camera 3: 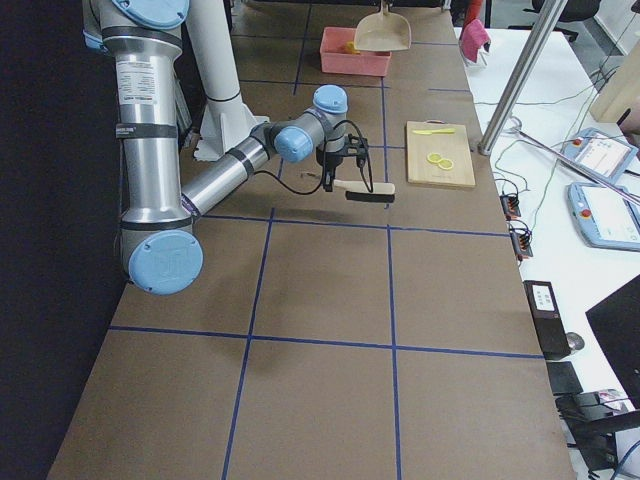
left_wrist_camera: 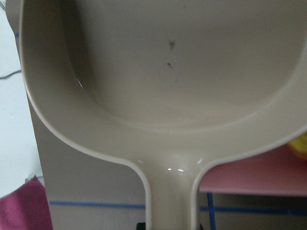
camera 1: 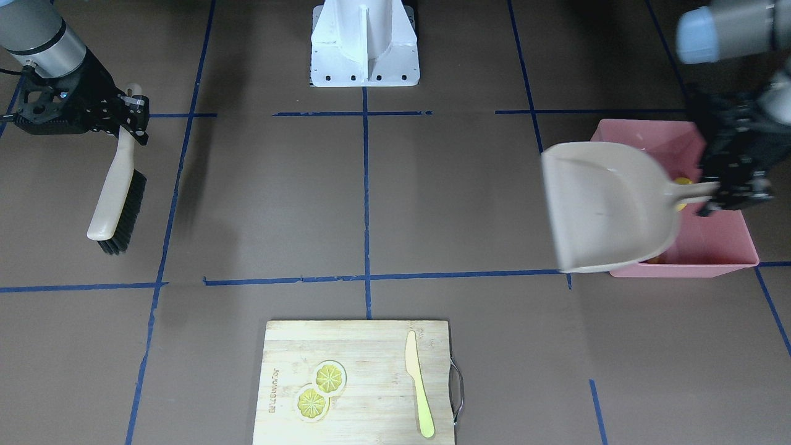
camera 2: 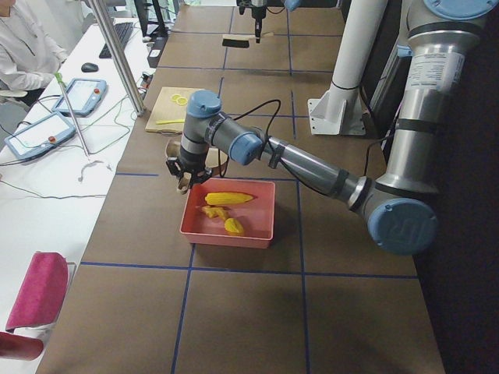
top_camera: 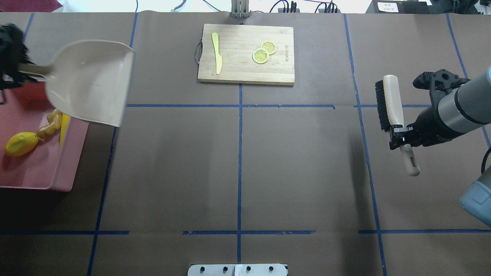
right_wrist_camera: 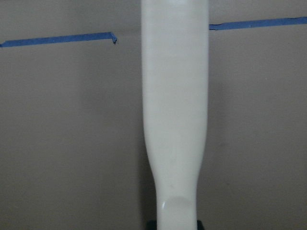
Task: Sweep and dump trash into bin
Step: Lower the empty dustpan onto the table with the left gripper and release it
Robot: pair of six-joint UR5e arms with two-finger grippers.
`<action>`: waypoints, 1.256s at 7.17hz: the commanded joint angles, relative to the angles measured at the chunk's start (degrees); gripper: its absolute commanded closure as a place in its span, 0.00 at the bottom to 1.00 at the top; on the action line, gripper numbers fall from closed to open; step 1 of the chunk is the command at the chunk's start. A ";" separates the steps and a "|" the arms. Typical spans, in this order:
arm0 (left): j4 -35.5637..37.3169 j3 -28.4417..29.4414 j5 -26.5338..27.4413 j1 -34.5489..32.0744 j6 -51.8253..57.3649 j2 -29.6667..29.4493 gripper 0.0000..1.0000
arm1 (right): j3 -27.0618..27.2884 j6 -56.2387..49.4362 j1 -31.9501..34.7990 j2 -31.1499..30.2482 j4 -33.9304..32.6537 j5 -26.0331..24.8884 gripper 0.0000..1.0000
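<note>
Next, my left gripper lets go of the beige dustpan on the table [camera 1: 424, 181] beside the middle blue tape line, its opening facing my right gripper's side.
The pink bin [top_camera: 57, 168] stands at the table's left side and holds the corn cob [top_camera: 64, 126], the ginger root [top_camera: 50, 124] and the lumpy yellow piece [top_camera: 21, 143]. They also show in the exterior left view [camera 2: 226, 199]. My left gripper [top_camera: 17, 69] is shut on the handle of the beige dustpan [top_camera: 90, 82], held raised over the bin's far edge; the pan looks empty [left_wrist_camera: 182, 72]. My right gripper [top_camera: 401, 134] is shut on the handle of the brush [top_camera: 393, 103], held above the table on the right, black bristles [camera 1: 126, 213] to one side.
A wooden cutting board [top_camera: 245, 73] at the far middle carries two lemon slices [top_camera: 264, 51] and a yellow-green knife [top_camera: 218, 53]. Blue tape lines cross the brown table [top_camera: 238, 161]. The robot's white base [camera 1: 364, 46] stands at the near edge.
</note>
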 commanded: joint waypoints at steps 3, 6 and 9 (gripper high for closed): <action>4.19 0.47 14.92 25.51 -13.26 -6.86 0.79 | -0.24 0.09 -0.10 0.26 0.00 -0.10 0.98; 4.20 1.17 16.71 28.62 -17.39 -8.89 0.79 | -0.33 0.09 -0.19 0.34 0.00 -0.19 0.98; 4.20 1.43 16.89 29.68 -22.40 -9.25 0.79 | -0.33 0.09 -0.19 0.35 0.00 -0.19 0.98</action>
